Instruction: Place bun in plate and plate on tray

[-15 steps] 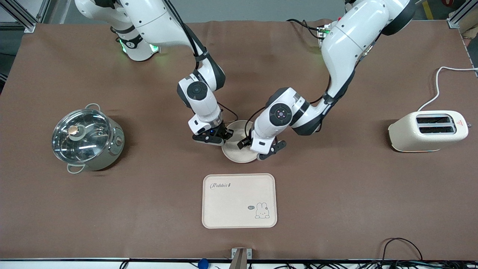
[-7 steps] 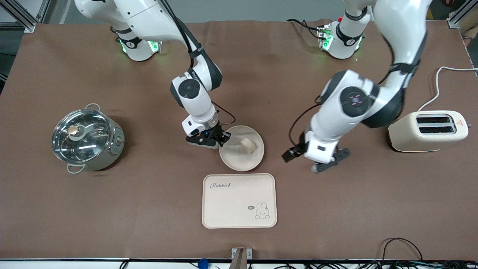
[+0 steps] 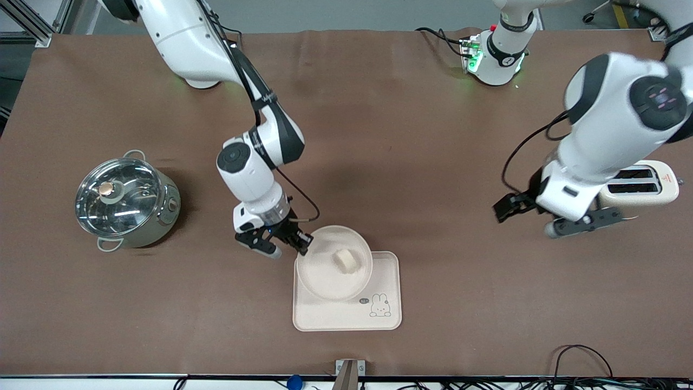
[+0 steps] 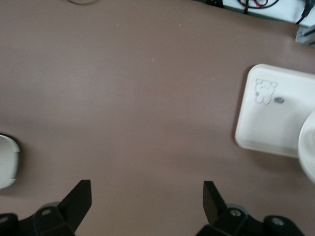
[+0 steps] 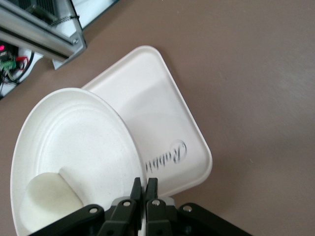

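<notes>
My right gripper needs to set the plate, now hanging over the tray, down and let go of it on the middle of the tray [image 3: 339,288] [image 5: 112,132], next to the small rabbit drawing.
The round cream plate [image 3: 325,273] hangs over the farther part of the Rabbit tray [image 3: 346,317], overlapping its rim. The pale bun [image 3: 346,261] lies in the plate. My right gripper [image 3: 302,245] is shut on the plate's rim at the side toward the pot. In the right wrist view its fingertips [image 5: 144,184] pinch the rim, with the plate [image 5: 74,137], the bun [image 5: 49,201] and the tray [image 5: 167,118] below. My left gripper [image 3: 541,218] is open and empty, up in the air beside the toaster; in its wrist view [image 4: 146,196] the fingers stand wide apart over bare table.
A lidded steel pot [image 3: 125,201] stands toward the right arm's end. A cream toaster [image 3: 644,187] with a white cord stands toward the left arm's end, partly covered by the left arm. The left wrist view shows the tray [image 4: 275,118] and the toaster's edge [image 4: 7,162].
The right gripper has carried the plate with the bun nearer to the front camera, to over the tray. The left arm has let go and swung away to beside the toaster.
</notes>
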You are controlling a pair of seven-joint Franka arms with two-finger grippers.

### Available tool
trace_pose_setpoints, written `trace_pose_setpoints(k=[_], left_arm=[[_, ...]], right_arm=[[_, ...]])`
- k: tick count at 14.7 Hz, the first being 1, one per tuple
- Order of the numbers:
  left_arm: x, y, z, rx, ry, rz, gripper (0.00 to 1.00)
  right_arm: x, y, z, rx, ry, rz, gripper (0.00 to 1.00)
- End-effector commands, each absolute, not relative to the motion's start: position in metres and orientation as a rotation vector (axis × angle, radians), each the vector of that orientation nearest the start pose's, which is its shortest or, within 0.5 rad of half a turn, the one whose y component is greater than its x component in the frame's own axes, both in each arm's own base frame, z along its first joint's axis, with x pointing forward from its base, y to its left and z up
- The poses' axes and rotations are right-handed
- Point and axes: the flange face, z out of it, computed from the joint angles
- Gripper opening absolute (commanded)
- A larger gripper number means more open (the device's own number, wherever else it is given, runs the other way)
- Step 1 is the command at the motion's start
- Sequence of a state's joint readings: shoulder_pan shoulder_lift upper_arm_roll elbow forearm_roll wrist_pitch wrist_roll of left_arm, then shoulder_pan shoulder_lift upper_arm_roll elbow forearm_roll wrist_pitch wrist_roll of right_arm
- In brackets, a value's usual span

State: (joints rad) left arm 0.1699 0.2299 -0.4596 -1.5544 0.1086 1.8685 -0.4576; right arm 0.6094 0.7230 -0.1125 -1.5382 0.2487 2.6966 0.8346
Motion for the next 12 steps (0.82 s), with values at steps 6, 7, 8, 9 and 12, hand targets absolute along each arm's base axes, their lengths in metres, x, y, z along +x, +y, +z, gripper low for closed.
trace_pose_setpoints(k=[6,7,8,9,12], left_arm=[[0.545,-0.085,0.632,-3.045,0.083,-0.096,1.0],[0.539,-0.084,0.637,-3.045,0.08,-0.079,1.0],[0.533,-0.083,0.641,-3.041,0.075,-0.06,1.0],[0.529,-0.084,0.641,-3.039,0.089,-0.039,1.0],[0.525,-0.079,0.645,-3.038,0.081,-0.031,1.0]], right_arm=[[0.692,0.387,0.205,-2.588,0.755,-0.478,0.0],[0.691,0.386,0.195,-2.588,0.752,-0.487,0.0],[0.691,0.385,0.19,-2.579,0.749,-0.505,0.01],[0.693,0.381,0.187,-2.57,0.757,-0.515,0.01],[0.692,0.38,0.182,-2.576,0.76,-0.509,0.01]])
